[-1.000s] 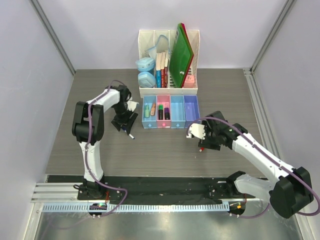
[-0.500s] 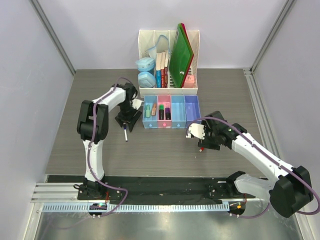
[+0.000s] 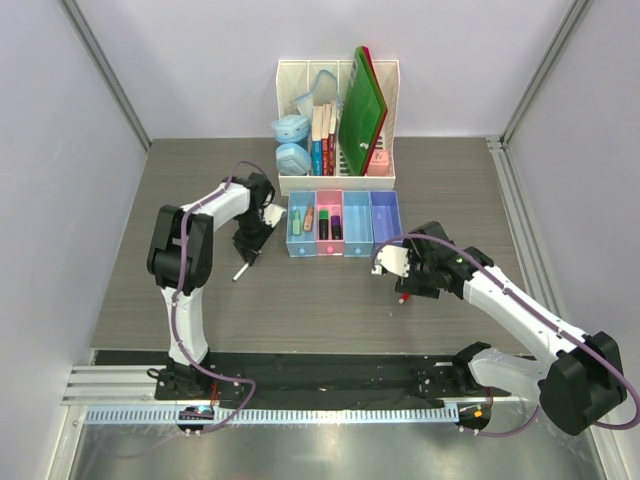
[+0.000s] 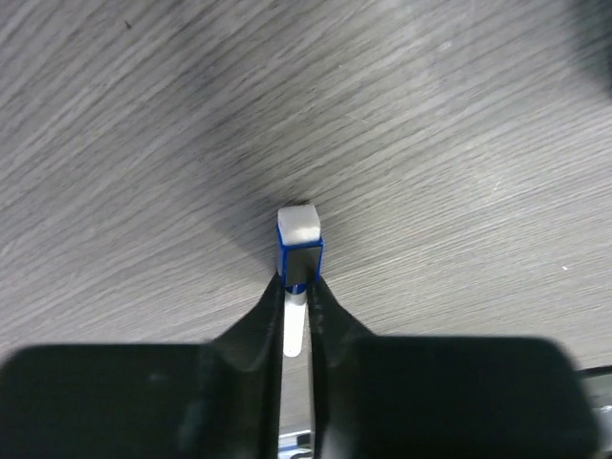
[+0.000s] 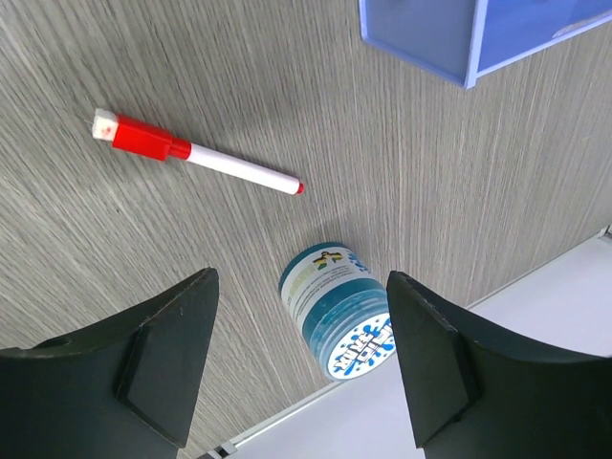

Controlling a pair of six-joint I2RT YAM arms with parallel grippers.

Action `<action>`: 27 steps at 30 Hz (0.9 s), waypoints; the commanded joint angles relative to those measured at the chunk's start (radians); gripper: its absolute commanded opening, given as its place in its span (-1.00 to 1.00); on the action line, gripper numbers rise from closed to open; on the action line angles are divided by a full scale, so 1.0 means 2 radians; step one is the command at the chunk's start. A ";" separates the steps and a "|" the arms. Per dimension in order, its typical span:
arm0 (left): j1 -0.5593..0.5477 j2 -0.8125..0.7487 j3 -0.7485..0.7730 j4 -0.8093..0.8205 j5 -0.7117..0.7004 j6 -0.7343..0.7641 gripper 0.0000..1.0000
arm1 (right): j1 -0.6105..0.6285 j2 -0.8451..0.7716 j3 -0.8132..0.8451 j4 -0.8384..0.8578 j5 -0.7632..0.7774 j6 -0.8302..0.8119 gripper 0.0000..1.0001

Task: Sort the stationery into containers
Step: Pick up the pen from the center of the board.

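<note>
My right gripper should grip the red cap (image 3: 404, 298) (image 5: 148, 140) of the white pen lying beyond the blue-lidded pot.
My left gripper (image 3: 249, 250) (image 4: 297, 279) is shut on a thin white pen with a blue cap (image 4: 299, 245), left of the trays. The pen (image 3: 240, 271) slants down to the left, its capped end close to the table. Four trays stand in a row: light blue (image 3: 291, 236), pink (image 3: 327, 247), light blue (image 3: 355, 238), purple (image 3: 384, 218) (image 5: 449, 38). The first blue tray and the pink one hold small items. My right gripper (image 3: 410, 282) (image 5: 301, 287) stands open above a round blue-lidded pot (image 5: 339, 311) standing upright. A red-capped white pen (image 5: 191, 153) (image 3: 401, 298) lies just beyond the pot.
A tall white file rack (image 3: 338, 70) with books and green folders stands behind the trays. Two pale blue cases (image 3: 292, 145) sit at its left. The table's white right edge runs close to the pot.
My left gripper has closed on the blue-capped pen. The pen's lower end has swung to the left. The right arm has not moved.
</note>
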 commanded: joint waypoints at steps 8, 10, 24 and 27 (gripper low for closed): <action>-0.002 -0.008 -0.039 0.041 0.040 0.011 -1.00 | 0.005 0.021 -0.041 -0.004 0.021 -0.038 0.54; 0.000 -0.031 -0.045 0.040 0.054 0.012 -1.00 | 0.011 0.030 -0.046 -0.003 0.019 -0.051 0.54; 0.015 -0.131 -0.048 0.017 0.112 0.030 -1.00 | 0.079 0.106 -0.023 0.004 0.003 -0.075 0.55; 0.017 -0.154 -0.045 0.007 0.121 0.037 -1.00 | 0.087 0.134 -0.018 0.016 -0.001 -0.076 0.50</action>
